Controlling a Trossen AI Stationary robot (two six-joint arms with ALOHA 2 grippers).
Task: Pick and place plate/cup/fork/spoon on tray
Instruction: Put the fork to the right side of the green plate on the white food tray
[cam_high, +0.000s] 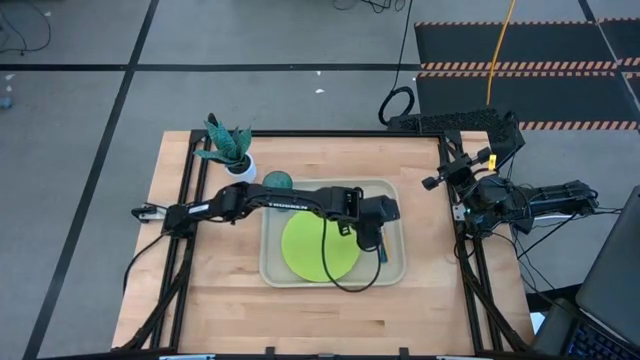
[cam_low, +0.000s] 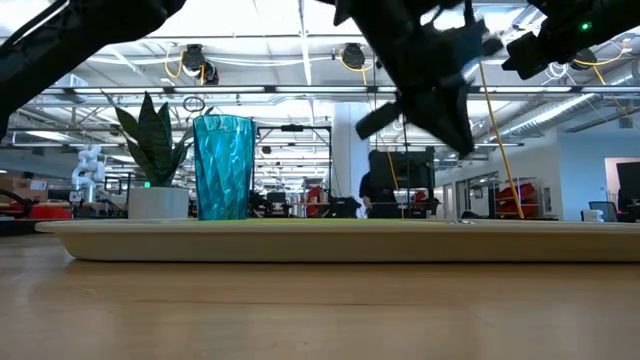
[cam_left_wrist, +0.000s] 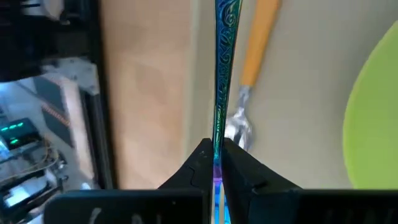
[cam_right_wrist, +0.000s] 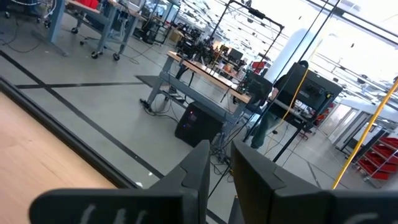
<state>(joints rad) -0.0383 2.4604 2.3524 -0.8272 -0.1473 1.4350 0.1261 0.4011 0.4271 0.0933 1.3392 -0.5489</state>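
Note:
My left gripper is going to release the fork on the tray's bottom (cam_high: 373, 254) (cam_left_wrist: 293, 102), between the lime-green plate and the orange-handled spoon.
The beige tray (cam_high: 272, 270) holds the lime-green plate (cam_high: 320, 247), and the teal cup (cam_high: 277, 181) stands in its far left corner. My left gripper (cam_high: 380, 240) is over the tray's right part, beside the plate, and is shut on the fork (cam_left_wrist: 221, 74). The fork shows its patterned face in the left wrist view. The orange-handled spoon (cam_left_wrist: 258, 43) lies on the tray floor just past the fork. My right gripper (cam_high: 463, 207) waits above the table, near its right edge, with its fingers almost together (cam_right_wrist: 219, 162) and empty. My left gripper pinches the fork's purplish end (cam_left_wrist: 217, 173) between its two fingers. The fork runs across the fingertips, its handle toward the table's near edge, its broad, patterned face toward the camera. The fingers slant down toward the table's near edge. Whether the fork's far end touches the tray does not show.
A white pot with a green plant (cam_high: 230, 150) stands on the table just beyond the tray's far left corner. Black frame rails run along the table's left and right edges. Bare wood lies left of and in front of the tray.

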